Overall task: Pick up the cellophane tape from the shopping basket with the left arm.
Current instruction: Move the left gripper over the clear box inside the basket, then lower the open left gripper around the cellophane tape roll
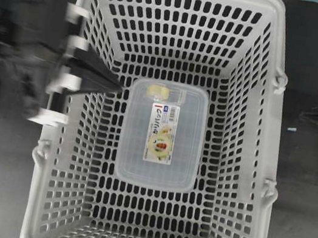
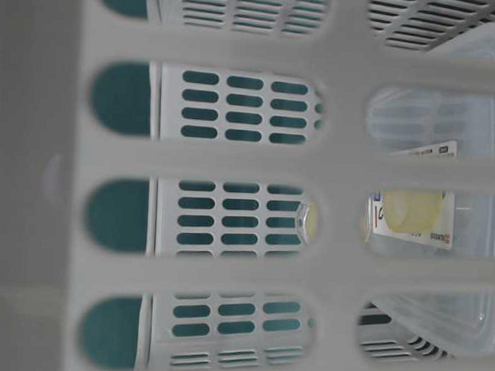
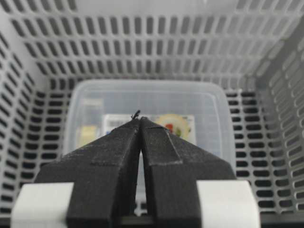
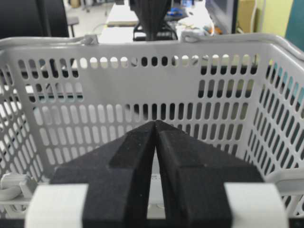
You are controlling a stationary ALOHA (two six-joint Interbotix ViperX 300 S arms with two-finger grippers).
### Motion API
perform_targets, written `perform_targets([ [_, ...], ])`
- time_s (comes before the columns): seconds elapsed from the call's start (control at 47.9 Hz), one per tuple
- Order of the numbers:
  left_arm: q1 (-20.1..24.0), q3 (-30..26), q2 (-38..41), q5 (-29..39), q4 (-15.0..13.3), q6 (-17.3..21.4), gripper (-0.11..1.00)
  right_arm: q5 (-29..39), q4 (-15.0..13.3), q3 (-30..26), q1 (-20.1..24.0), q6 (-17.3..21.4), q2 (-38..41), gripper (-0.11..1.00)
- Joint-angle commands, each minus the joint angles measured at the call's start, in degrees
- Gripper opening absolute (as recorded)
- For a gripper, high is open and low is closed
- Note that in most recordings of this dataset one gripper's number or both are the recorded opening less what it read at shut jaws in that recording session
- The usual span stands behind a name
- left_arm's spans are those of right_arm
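I need to close my left gripper on the outer sides of the cellophane tape (image 1: pixel 159 146) (image 3: pixel 173 124), the pale-yellow ring over the white label of the clear box.
The light-grey shopping basket (image 1: pixel 275 145) fills the overhead view. On its floor lies a large clear box (image 1: pixel 157 156) with a white label. The cellophane tape (image 1: pixel 160 90) shows as a small pale-yellowish roll at the box's far end. I cannot tell whether it lies on or inside the box. In the left wrist view the tape (image 3: pixel 88 134) sits at the box's left. My left gripper (image 1: pixel 118 86) is shut and empty. It hangs over the basket's left wall, left of the tape, with its tips (image 3: pixel 139 119) pointing at the box (image 3: pixel 142 97). My right gripper (image 4: pixel 156 122) is shut and empty outside the right wall.
The basket's slotted walls (image 3: pixel 142 38) rise on all sides of the box. Hinged handles lie along the rim (image 4: pixel 142 42). The right gripper (image 1: pixel 310 118) stays over the dark table, right of the basket. The table-level view looks through the basket's slots (image 2: pixel 232 160).
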Motion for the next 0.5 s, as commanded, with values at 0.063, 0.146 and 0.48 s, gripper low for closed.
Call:
perform_targets([
  [0.063, -0.3, -6.7, 6.2, 3.9, 0.3, 0.0, 0.01, -0.4, 0.3, -1.3, 0.1, 0.0, 0.3, 0.0],
  [0.146, -0.3, -9.4, 9.1, 8.2, 0.2, -0.4, 0.01, -0.4, 0.2, -1.3, 0.2, 0.0, 0.2, 0.06],
  [0.48, -1.3, -16.7, 19.2, 16.3, 0.3, -0.8, 0.68, -0.2, 0.2, -1.3, 0.2, 0.5, -0.6, 0.81],
])
